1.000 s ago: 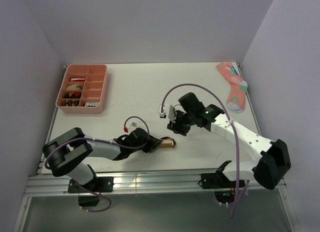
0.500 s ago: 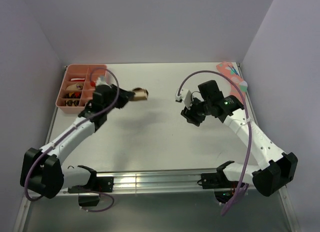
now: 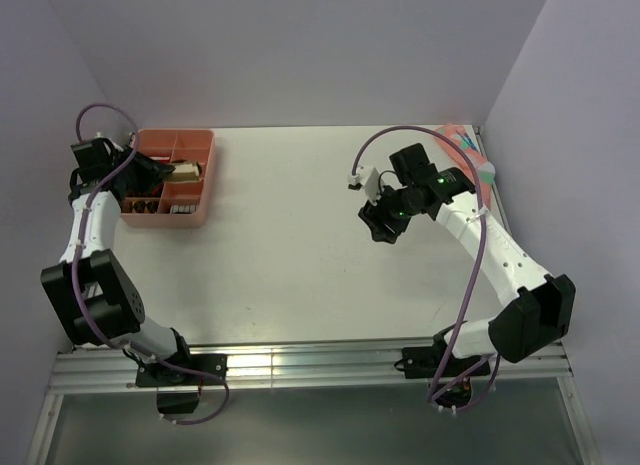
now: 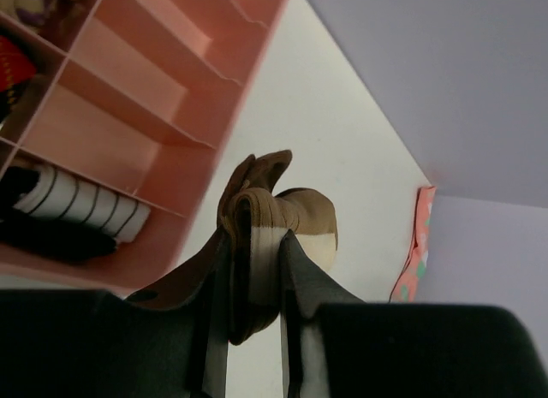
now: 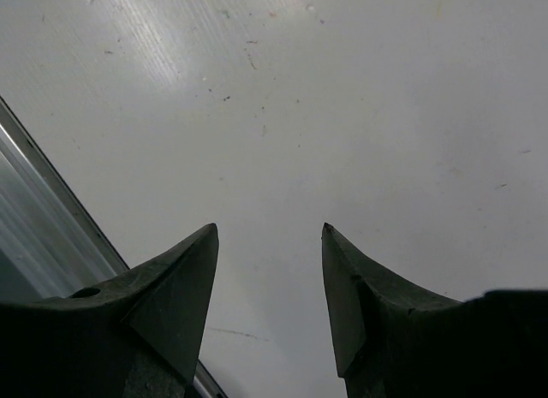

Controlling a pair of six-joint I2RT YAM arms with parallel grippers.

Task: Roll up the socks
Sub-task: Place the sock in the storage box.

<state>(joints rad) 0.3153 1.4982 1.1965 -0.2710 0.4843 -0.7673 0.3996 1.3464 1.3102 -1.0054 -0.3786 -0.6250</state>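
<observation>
Next, I release the brown-and-tan striped sock from my left gripper into the empty tray compartment (image 3: 187, 190) (image 4: 111, 139), beside the rolled white sock.
The brown-and-tan striped sock (image 4: 310, 220) is rolled into a bundle, and my left gripper (image 4: 257, 240) is shut on it. In the top view that sock (image 3: 186, 170) hangs over the pink tray (image 3: 192, 218), with the left gripper (image 3: 166, 170) reaching in from the tray's left side. The white sock with thin black stripes (image 4: 81, 206) lies rolled in a tray compartment. My right gripper (image 5: 270, 235) is open with nothing between its fingers, over bare table right of centre (image 3: 379, 228).
The tray has several compartments holding other small rolled items. A pink sock with coloured dots (image 4: 419, 244) lies at the table's far right corner, partly behind the right arm. Walls close in the table on three sides.
The left arm has carried the rolled brown sock from the table's near middle up and leftward to over the tray. The right arm has drawn back toward the far right.
</observation>
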